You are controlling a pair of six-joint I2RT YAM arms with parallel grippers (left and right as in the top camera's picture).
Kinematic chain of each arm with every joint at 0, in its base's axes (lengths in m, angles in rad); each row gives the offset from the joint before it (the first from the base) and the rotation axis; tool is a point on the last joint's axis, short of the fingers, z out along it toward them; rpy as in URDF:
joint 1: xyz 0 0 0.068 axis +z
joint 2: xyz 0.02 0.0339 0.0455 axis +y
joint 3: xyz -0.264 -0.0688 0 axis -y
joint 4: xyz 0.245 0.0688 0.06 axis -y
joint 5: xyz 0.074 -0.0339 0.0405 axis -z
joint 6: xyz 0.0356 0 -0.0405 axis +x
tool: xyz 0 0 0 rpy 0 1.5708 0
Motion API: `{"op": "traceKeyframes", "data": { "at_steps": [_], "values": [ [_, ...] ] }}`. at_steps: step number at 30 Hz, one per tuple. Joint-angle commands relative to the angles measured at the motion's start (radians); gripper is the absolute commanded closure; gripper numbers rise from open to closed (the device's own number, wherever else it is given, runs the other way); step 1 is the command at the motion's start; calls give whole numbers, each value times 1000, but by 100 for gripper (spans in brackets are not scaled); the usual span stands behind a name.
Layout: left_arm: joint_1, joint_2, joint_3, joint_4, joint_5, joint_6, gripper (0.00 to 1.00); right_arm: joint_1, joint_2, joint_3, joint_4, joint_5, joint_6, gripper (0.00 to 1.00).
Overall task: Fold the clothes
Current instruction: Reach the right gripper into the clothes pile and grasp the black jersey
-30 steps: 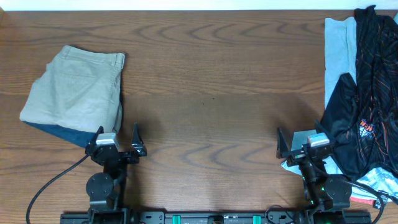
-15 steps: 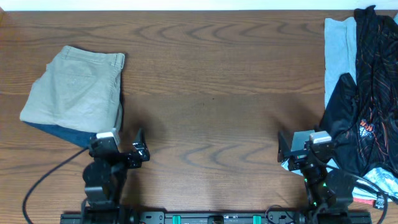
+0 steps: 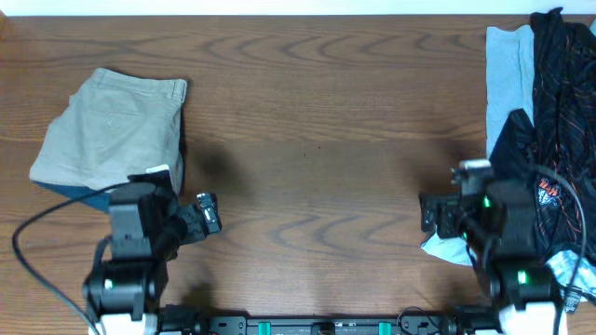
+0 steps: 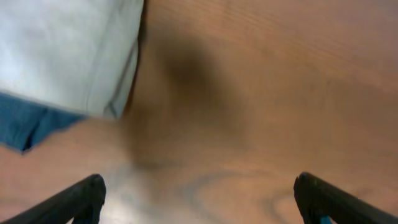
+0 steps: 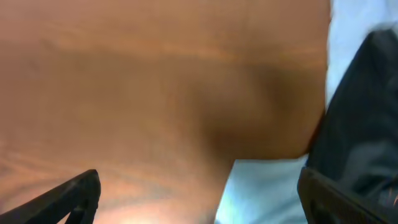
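Next, my right gripper grabs the inner edge (image 3: 501, 174) (image 5: 333, 154) of the black jersey, at the place where the jersey crosses the pale blue garment nearest the bare wood.
The black jersey (image 3: 562, 102) with fine orange lines lies crumpled at the table's right edge, partly over a pale blue garment (image 3: 507, 74). It also shows at the right of the right wrist view (image 5: 367, 112), beside the pale blue cloth (image 5: 267, 186). My right gripper (image 3: 454, 210) is open and empty just left of this pile; in its wrist view (image 5: 199, 196) the jaws stand wide apart above bare wood and the blue cloth. My left gripper (image 3: 186, 207) is open and empty over the table (image 4: 249, 93) at the left, and in its wrist view (image 4: 199, 199) nothing is between the jaws.
Folded khaki shorts (image 3: 116, 126) lie at the left on a dark blue garment (image 3: 93, 197); both show in the left wrist view's upper left (image 4: 62, 56). Cables trail from both arms near the front edge.
Both arms have lifted and swung away from the front edge. The left camera now sits by the khaki pile, the right by the jersey pile. Both grippers stay open.
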Motion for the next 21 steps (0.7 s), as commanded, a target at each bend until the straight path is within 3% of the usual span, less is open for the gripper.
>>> {"op": "traceKeyframes", "data": {
  "at_steps": [1, 7, 13, 17, 21],
  "values": [
    [1, 64, 58, -42, 13, -13, 2, -8, 167, 96, -38, 13, 18, 1],
    [1, 132, 60, -55, 16, -13, 2, -9, 378, 125, -1, 34, 32, 1],
    [1, 162, 60, -49, 16, -13, 2, -87, 494, 125, 6, 389, 298, 1],
    [1, 163, 60, -41, 16, -13, 2, -190, 556, 125, 65, 425, 313, 10],
    [1, 163, 60, -35, 16, -13, 2, -262, 630, 124, 92, 425, 314, 27]
  ]
}}
